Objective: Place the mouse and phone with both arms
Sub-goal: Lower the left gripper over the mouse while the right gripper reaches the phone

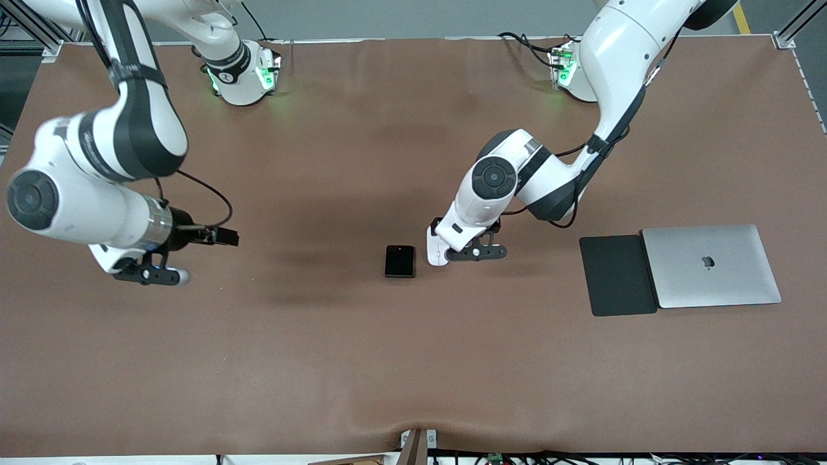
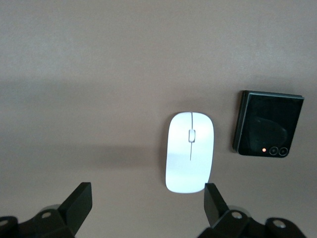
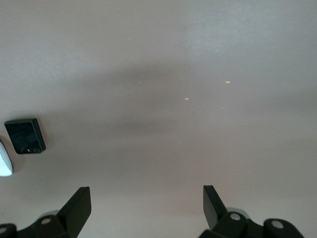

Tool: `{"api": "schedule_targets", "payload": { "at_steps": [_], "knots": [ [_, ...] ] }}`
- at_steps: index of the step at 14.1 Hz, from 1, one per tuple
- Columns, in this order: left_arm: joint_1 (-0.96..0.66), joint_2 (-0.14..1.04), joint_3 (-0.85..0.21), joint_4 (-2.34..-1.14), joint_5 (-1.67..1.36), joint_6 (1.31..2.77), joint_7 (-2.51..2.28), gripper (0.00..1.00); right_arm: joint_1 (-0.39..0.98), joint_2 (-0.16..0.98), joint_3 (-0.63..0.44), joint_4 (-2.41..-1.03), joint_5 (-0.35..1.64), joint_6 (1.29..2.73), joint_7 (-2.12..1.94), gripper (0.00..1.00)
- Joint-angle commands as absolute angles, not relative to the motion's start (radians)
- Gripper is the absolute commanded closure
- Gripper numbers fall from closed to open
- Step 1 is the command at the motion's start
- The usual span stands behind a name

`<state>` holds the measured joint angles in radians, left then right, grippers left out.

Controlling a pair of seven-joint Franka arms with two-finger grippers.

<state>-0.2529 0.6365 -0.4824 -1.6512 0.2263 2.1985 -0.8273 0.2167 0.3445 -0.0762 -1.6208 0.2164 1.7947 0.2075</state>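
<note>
The robot's left gripper needs to next move to the white mouse and close on the mouse's long sides (image 1: 437, 247) (image 2: 190, 156), just behind its scroll wheel.
The white mouse (image 1: 436, 249) lies mid-table, partly hidden from the front camera by my left gripper. The black phone (image 1: 400, 261) lies flat beside it, toward the right arm's end. My left gripper (image 1: 477, 253) hangs open and empty well above the table beside the mouse. In the left wrist view the mouse (image 2: 190, 151) lies off-centre next to one fingertip (image 2: 214, 198) of the left gripper (image 2: 147, 199), with the phone (image 2: 268, 124) beside it. My right gripper (image 1: 150, 276) is open and empty over bare table near the right arm's end. Its wrist view shows the gripper (image 3: 147, 198), the phone (image 3: 26, 135) and a sliver of the mouse (image 3: 4, 161).
A flat black pad (image 1: 617, 274) and a closed silver laptop (image 1: 711, 266) lie side by side toward the left arm's end. The brown table (image 1: 413, 361) stretches wide toward the front camera.
</note>
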Motion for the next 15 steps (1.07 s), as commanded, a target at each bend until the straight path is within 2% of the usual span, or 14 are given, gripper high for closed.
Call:
{"api": "schedule_targets", "payload": {
  "at_steps": [1, 7, 11, 15],
  "knots": [
    [-0.268, 0.683, -0.482, -1.591, 0.267, 2.198, -0.819, 0.00, 0.259, 0.409, -0.083, -1.611, 0.252, 1.862, 0.218, 0.00],
    [-0.325, 0.779, -0.457, -1.500, 0.273, 2.229, -0.827, 0.00, 0.344, 0.518, -0.084, -1.612, 0.330, 2.003, 0.250, 0.00],
    [-0.388, 0.814, -0.394, -1.497, 0.272, 2.290, -0.841, 0.00, 0.385, 0.567, -0.084, -1.612, 0.331, 2.083, 0.267, 0.00],
    [-0.397, 0.824, -0.388, -1.502, 0.275, 2.318, -0.839, 0.00, 0.406, 0.581, -0.084, -1.611, 0.318, 2.118, 0.247, 0.00]
  ]
}}
